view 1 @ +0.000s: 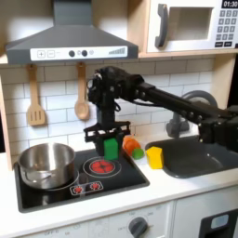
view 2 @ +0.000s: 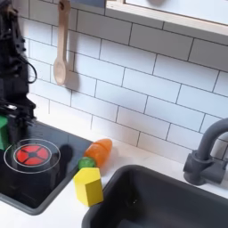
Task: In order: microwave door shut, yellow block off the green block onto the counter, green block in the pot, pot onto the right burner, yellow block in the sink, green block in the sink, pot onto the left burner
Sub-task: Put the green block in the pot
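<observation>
Next, my gripper sets the green block, which stands low over the cooktop now, free inside the steel pot (view 1: 38,167), letting go of it at a spot close to the pot's near rim.
The microwave door (view 1: 186,28) at the top right of the first exterior view is closed, with its grey handle on its left. The steel pot (view 1: 46,164) stands on the left burner in the first exterior view. My gripper (view 1: 111,139) (view 2: 11,120) reaches straight down at the back of the red burner (view 1: 101,166) (view 2: 31,156) and is shut on the top of the green block (view 1: 112,149) (view 2: 3,132), which stands low over the cooktop. The yellow block (view 1: 154,156) (view 2: 88,185) lies on the white counter (view 1: 177,178) (view 2: 62,209) beside the sink (view 1: 203,154) (view 2: 169,203).
An orange-and-green toy vegetable (view 1: 132,146) (view 2: 98,151) lies between the two blocks. The dark faucet (view 1: 197,102) (view 2: 209,151) rises behind the sink. Wooden utensils (view 1: 35,98) (view 2: 61,44) hang on the tiled wall, and a range hood (view 1: 70,42) overhangs the cooktop.
</observation>
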Robot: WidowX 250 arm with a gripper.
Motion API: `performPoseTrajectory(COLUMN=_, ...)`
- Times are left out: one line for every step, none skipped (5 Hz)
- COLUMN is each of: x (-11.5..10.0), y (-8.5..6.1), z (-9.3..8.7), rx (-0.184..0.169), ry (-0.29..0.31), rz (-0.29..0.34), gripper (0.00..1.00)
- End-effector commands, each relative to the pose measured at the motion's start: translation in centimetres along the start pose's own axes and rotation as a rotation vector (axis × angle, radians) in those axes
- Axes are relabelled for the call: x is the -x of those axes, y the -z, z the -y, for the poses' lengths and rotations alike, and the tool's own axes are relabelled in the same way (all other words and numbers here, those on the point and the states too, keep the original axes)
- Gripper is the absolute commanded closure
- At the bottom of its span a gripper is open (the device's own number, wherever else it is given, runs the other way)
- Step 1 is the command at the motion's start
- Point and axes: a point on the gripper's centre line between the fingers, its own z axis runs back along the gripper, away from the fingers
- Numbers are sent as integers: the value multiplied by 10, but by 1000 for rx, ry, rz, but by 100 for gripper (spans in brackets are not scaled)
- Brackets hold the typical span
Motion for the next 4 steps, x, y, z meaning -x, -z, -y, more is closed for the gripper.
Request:
performPoseTrajectory(x=0, y=-19, z=-29, rx=-30, ry=-41, rz=47, gripper=100)
performPoseTrajectory(x=-2, y=-33, z=-40, rx=-61, ry=-47, rz=81, gripper=100)
performPoseTrajectory(x=-8, y=-29, z=-50, rx=-70, ry=-50, rz=83, gripper=100)
performPoseTrajectory(x=-17, y=-30, z=-62, rx=-88, ry=-50, rz=102, gripper=100)
